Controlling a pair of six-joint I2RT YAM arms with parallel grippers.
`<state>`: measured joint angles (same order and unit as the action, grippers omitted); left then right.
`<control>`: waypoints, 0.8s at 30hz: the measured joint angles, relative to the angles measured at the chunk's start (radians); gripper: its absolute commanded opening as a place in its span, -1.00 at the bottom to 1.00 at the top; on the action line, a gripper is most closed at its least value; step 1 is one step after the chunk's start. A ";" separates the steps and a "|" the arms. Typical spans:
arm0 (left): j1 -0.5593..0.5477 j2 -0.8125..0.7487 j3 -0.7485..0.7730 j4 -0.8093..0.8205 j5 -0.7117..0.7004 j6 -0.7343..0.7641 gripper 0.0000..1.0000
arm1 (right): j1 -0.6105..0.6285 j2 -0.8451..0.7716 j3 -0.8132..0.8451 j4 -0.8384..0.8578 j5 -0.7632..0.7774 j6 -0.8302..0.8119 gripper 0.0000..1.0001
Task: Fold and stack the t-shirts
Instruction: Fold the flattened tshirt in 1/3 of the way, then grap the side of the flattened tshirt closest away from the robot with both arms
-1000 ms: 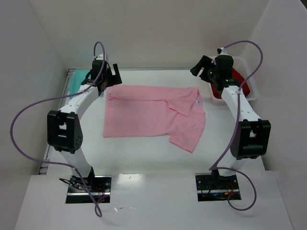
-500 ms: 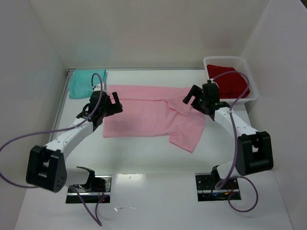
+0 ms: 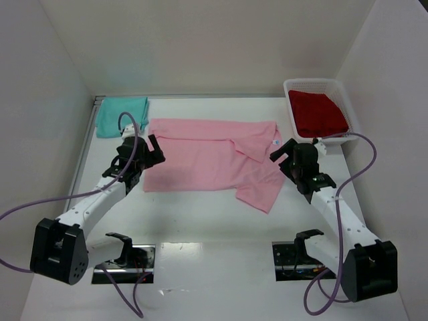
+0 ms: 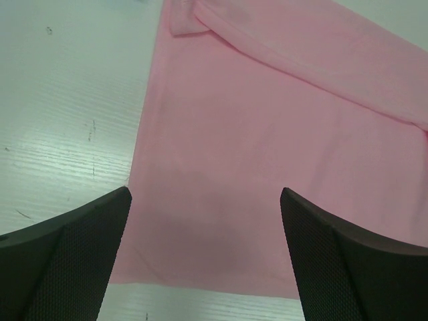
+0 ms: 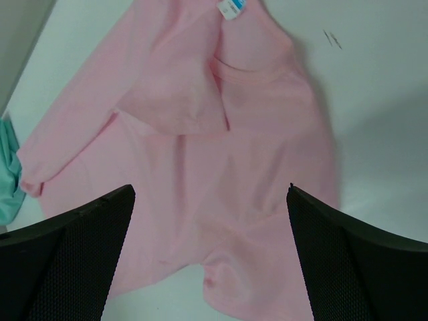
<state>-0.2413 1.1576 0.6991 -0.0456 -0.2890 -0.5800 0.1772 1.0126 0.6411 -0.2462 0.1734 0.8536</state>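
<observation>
I should next use my right gripper to grab the light pink t-shirt at the base of its near sleeve (image 3: 259, 182) (image 5: 259, 227), where the sleeve joins the body.
The light pink t-shirt (image 3: 210, 159) lies partly folded on the white table, its collar and label at the right, one flap hanging toward the near edge. My left gripper (image 3: 148, 152) is open and empty over the shirt's left edge; the left wrist view shows the pink cloth (image 4: 267, 134) between its fingers. My right gripper (image 3: 283, 159) is open and empty above the shirt's right edge; the right wrist view shows the pink shirt (image 5: 227, 147) and its label (image 5: 232, 8). The teal shirt (image 3: 122, 115) lies folded at the back left. The red shirt (image 3: 317, 112) sits in the basket.
A white mesh basket (image 3: 353, 120) stands at the back right corner. White walls enclose the table on three sides. Purple cables loop from both arms. A sliver of the teal shirt (image 5: 7, 174) shows at the left edge of the right wrist view.
Both arms have drawn back from the table's rear toward the near side. The left gripper came down beside the shirt's left edge, the right gripper to its right edge. The shirt has not moved.
</observation>
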 measured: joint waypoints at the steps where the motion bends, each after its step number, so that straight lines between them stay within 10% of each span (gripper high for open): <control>1: 0.003 0.008 -0.002 0.003 -0.003 -0.002 1.00 | 0.000 -0.023 -0.023 -0.014 0.002 0.012 1.00; 24: 0.036 0.285 0.073 -0.060 -0.037 -0.016 1.00 | 0.035 0.212 -0.050 -0.221 -0.101 0.019 0.76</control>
<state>-0.2054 1.4422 0.7723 -0.1055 -0.3256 -0.5957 0.2127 1.2251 0.5911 -0.4675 0.0719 0.8722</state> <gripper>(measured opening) 0.998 0.902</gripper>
